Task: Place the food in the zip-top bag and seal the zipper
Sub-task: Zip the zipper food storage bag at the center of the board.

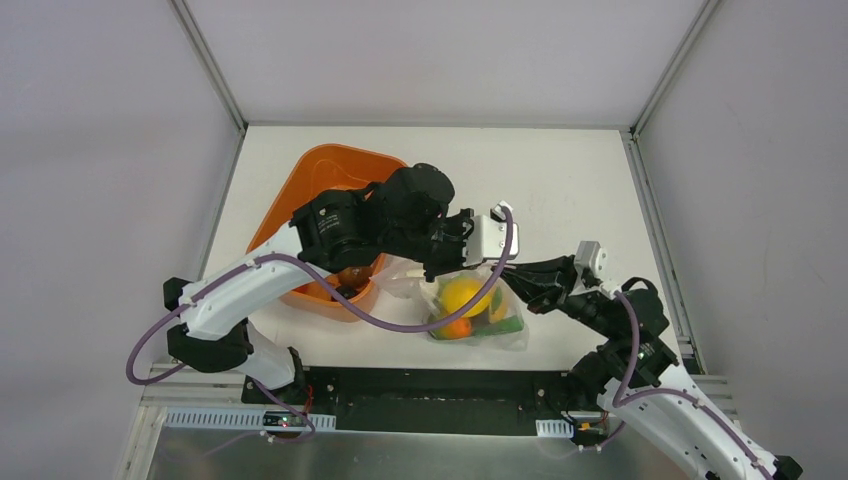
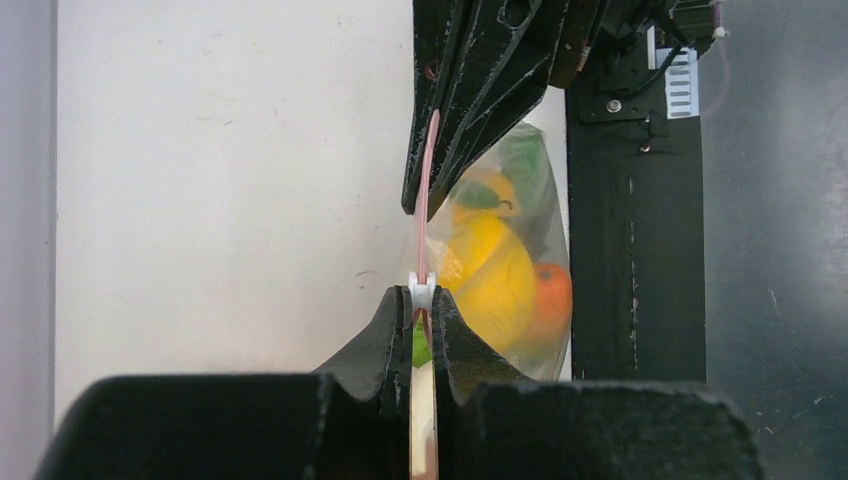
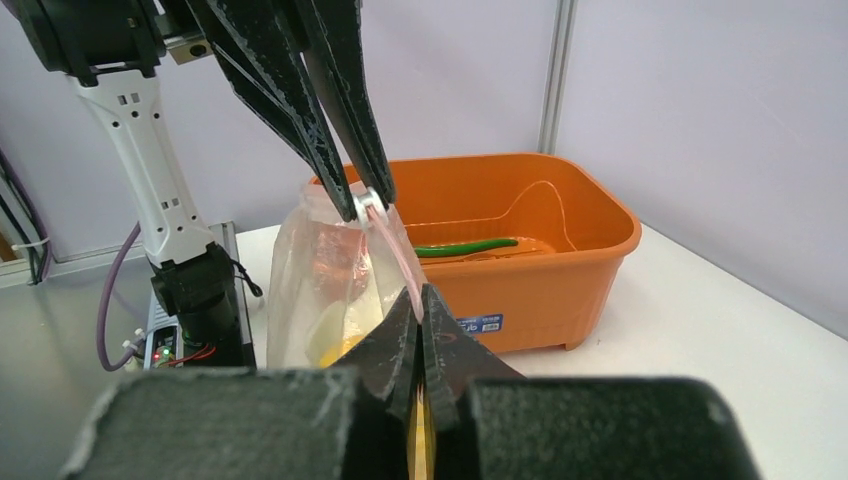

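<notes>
My right gripper should open from its pinch on the bag's pink zipper close to the white slider and take the zipper farther (image 2: 434,122) along before my left gripper pulls the slider on.
The clear zip-top bag (image 1: 484,325) hangs over the front half of the table, held up by both grippers. It holds a yellow fruit (image 1: 464,295), an orange fruit (image 1: 457,327) and something green (image 1: 510,322). My left gripper (image 2: 422,300) points down and is shut on the white slider (image 2: 422,290) of the pink zipper (image 2: 429,175). My right gripper (image 3: 420,302) is shut on the same pink strip (image 3: 397,257) a short way along. The strip runs taut between them. In the top view the left gripper (image 1: 447,268) is left of the right gripper (image 1: 517,283).
The orange basket (image 1: 330,165) stands left of the bag, partly under my left arm, with a long green pod (image 3: 465,247) and a round fruit (image 1: 350,278) in it. The black mounting strip (image 2: 635,250) lies just near the bag. Grey walls surround the table.
</notes>
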